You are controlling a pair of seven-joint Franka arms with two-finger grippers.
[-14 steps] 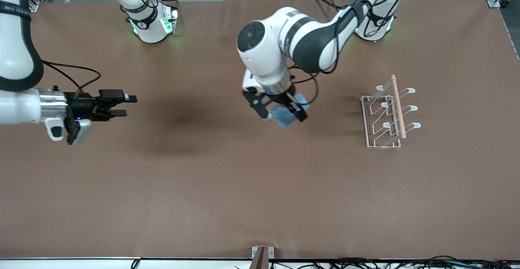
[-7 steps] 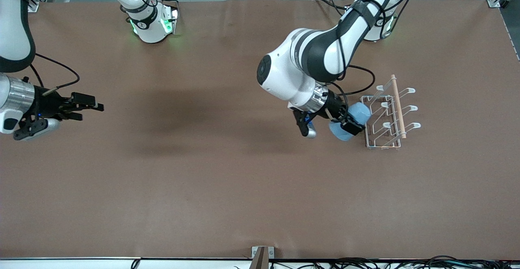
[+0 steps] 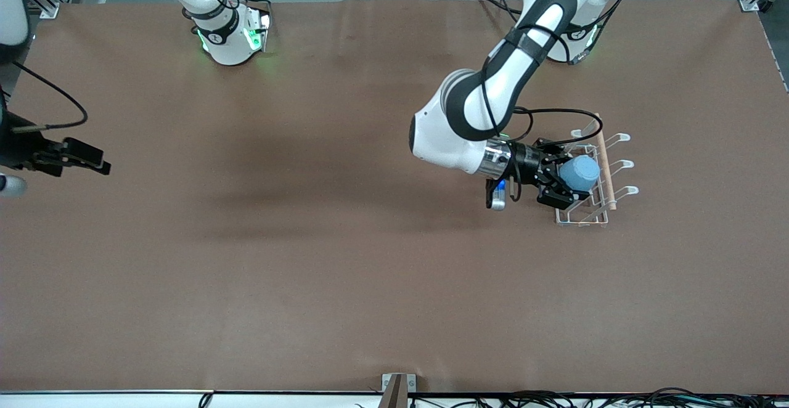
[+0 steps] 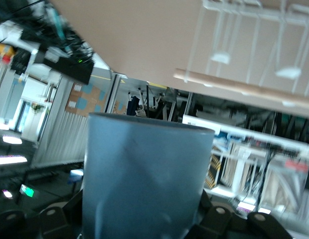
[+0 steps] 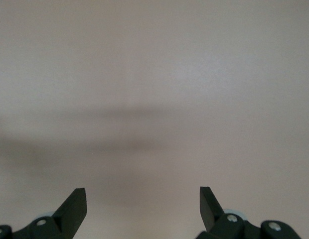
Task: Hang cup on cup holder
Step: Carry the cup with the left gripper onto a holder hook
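Observation:
Next, I let go of the light-blue cup with my left gripper on the holder's end peg [image 3: 575, 196] toward the cable-lined table edge.
My left gripper [image 3: 568, 181] is shut on the light-blue cup [image 3: 580, 172] and holds it in the air, tilted, over the white wire cup holder [image 3: 621, 165], just beside its wooden rod [image 3: 601, 140]. In the left wrist view the cup [image 4: 144, 174] fills the space between the fingers, with the holder's rod [image 4: 244, 87] and wire prongs [image 4: 219, 56] close past it. I cannot tell whether the cup touches a prong. My right gripper [image 3: 91, 163] is open and empty at the right arm's end of the table; in the right wrist view [image 5: 142, 199] it is over bare table.
The holder stands on the brown table cover [image 3: 345, 260] toward the left arm's end. The two arm bases [image 3: 229, 37] stand along the table's top edge in the front view. Cables run along the edge nearest the front camera.
My left arm has carried the cup from the table's middle toward its own end, to over the holder. My right arm has drawn back toward its own end of the table.

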